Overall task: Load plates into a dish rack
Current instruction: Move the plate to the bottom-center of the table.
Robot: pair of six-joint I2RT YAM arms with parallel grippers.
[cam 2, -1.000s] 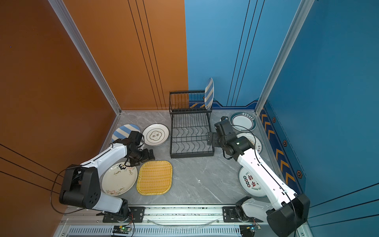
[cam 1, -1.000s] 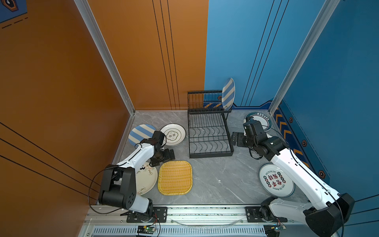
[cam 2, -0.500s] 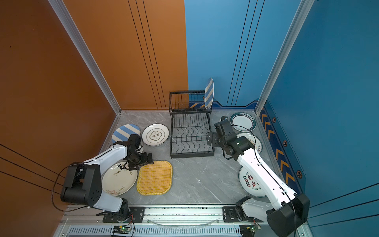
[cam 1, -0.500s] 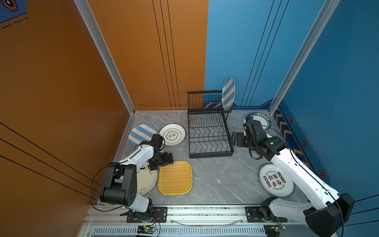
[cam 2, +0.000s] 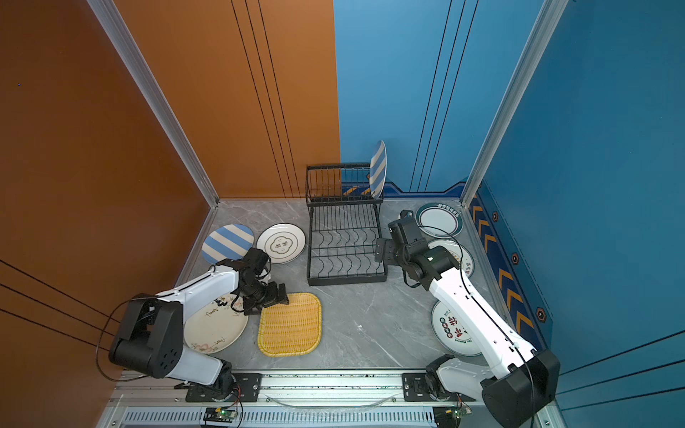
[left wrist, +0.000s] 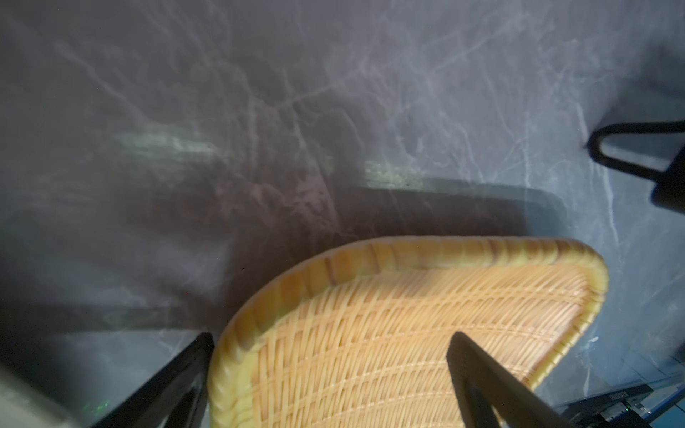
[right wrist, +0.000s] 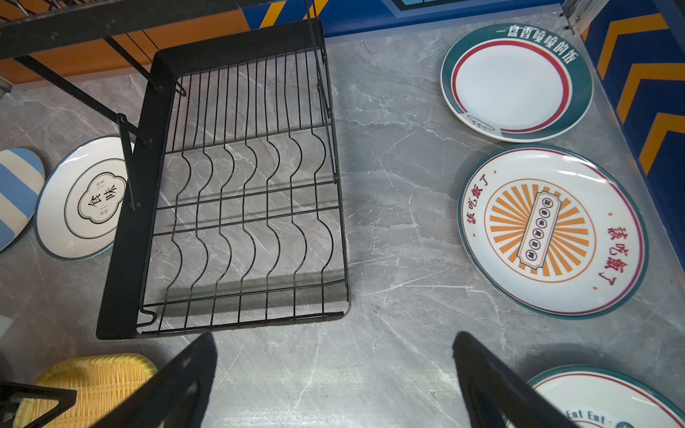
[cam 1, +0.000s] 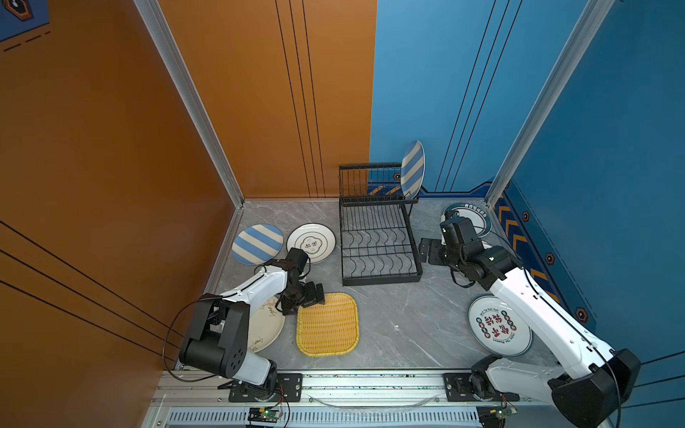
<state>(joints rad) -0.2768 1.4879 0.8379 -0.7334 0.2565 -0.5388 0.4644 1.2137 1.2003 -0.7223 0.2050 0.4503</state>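
Observation:
The yellow woven plate is next for my right gripper, which should take hold of it by the side edge (cam 1: 356, 316) facing the printed plate, opposite my left gripper.
The black wire dish rack (cam 1: 378, 241) (cam 2: 344, 244) (right wrist: 237, 185) stands at the back middle, with one blue-striped plate (cam 1: 412, 170) (cam 2: 378, 168) upright in its upper tier. A yellow woven plate (cam 1: 328, 324) (cam 2: 290, 324) (left wrist: 407, 333) lies flat in front of it. My left gripper (cam 1: 311, 294) (left wrist: 330, 337) is open, low at that plate's far left corner, one finger outside the rim and one over the weave. My right gripper (cam 1: 426, 252) (right wrist: 333, 337) hangs open above bare table just right of the rack.
Flat on the table lie a striped plate (cam 1: 257, 244), a white emblem plate (cam 1: 311, 242), a cream plate (cam 1: 265, 329) partly under my left arm, a teal-rimmed plate (right wrist: 515, 81), a sunburst plate (right wrist: 552, 229) and a printed plate (cam 1: 498, 326). Walls enclose three sides.
My left gripper has moved toward the front, down to the yellow woven plate's corner. The right arm has not moved.

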